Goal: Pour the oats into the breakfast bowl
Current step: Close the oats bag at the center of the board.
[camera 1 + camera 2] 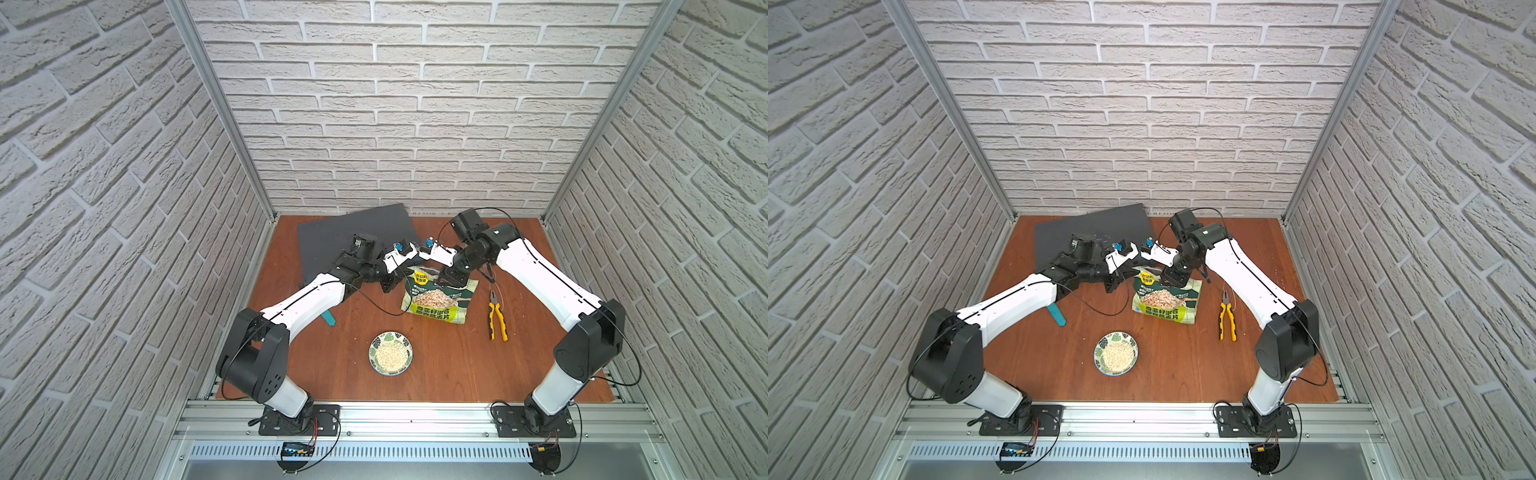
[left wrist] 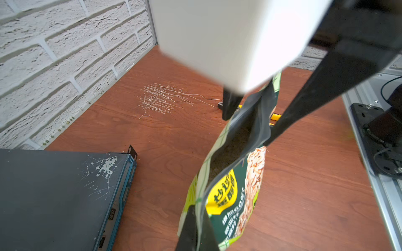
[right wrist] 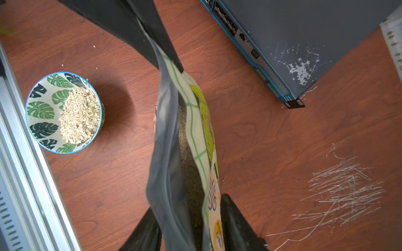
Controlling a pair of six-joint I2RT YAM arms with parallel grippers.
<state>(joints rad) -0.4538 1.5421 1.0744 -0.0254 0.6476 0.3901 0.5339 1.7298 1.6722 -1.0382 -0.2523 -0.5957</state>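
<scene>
The pouch's opening gapes past my right gripper. Next, my right gripper pinches the opening's edges nearer my left gripper (image 3: 178, 92), then lets go and pinches again farther along to close it.
The green checked oat pouch (image 1: 438, 301) (image 1: 1167, 301) stands upright on the wooden table with its mouth open. Oats (image 3: 187, 152) show inside it. My left gripper (image 2: 197, 211) (image 1: 399, 278) is shut on one top corner of the pouch (image 2: 228, 195). My right gripper (image 3: 189, 203) (image 1: 453, 278) is open, its fingers (image 3: 235, 221) standing apart on either side of the pouch's mouth, short of the other top corner. The breakfast bowl (image 1: 376, 347) (image 1: 1101, 347) (image 3: 41, 108) sits nearer the front, apart from the pouch, with a heap of oats (image 3: 79, 115) (image 1: 390, 355) in it.
Yellow-handled pliers (image 1: 496, 318) lie right of the pouch. A flat dark grey box (image 1: 353, 237) (image 3: 304, 32) sits at the back left. A teal handle (image 1: 329, 319) pokes out under my left arm. Loose flakes lie near the bowl.
</scene>
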